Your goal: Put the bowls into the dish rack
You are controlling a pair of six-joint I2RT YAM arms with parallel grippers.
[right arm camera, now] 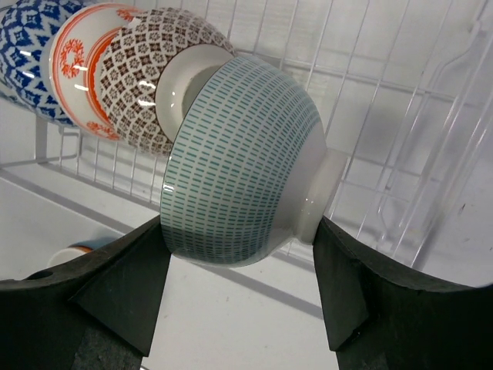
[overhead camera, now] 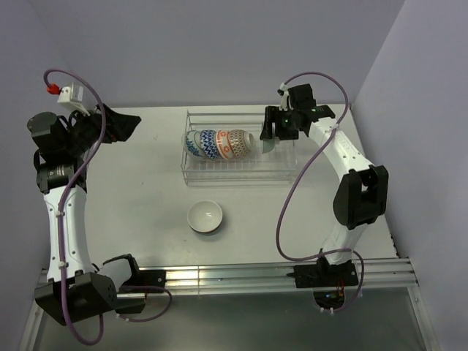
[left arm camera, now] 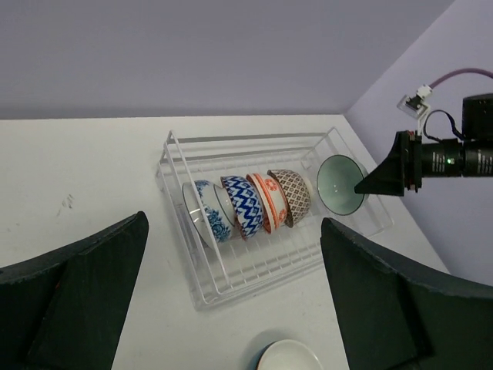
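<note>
Next, my right gripper releases the teal-dashed bowl on the rack bars, snug (overhead camera: 257, 146) (right arm camera: 248, 117) against the grey-brown bowl.
The clear dish rack (overhead camera: 241, 178) holds a row of bowls on edge: a blue floral one (left arm camera: 208, 216), a blue zigzag one (left arm camera: 245, 206), an orange-red one (left arm camera: 271, 202) and a grey-brown one (left arm camera: 294, 196). My right gripper (right arm camera: 243, 239) is shut on a teal-dashed bowl (right arm camera: 239, 162). It holds the bowl on its side above the rack, just right of the grey-brown bowl (right arm camera: 146, 85), with one finger at the rim and one at the foot. A bowl, white inside with blue and orange outside (overhead camera: 205, 216), sits upright on the table in front of the rack. My left gripper (overhead camera: 124, 126) is open and empty at the far left.
The rack's right end (left arm camera: 362, 223), beyond the held bowl, has bare bars. The right arm (overhead camera: 344, 157) reaches over the rack's right end. Purple walls close in at the back and both sides. A metal rail (overhead camera: 241, 276) runs along the near table edge.
</note>
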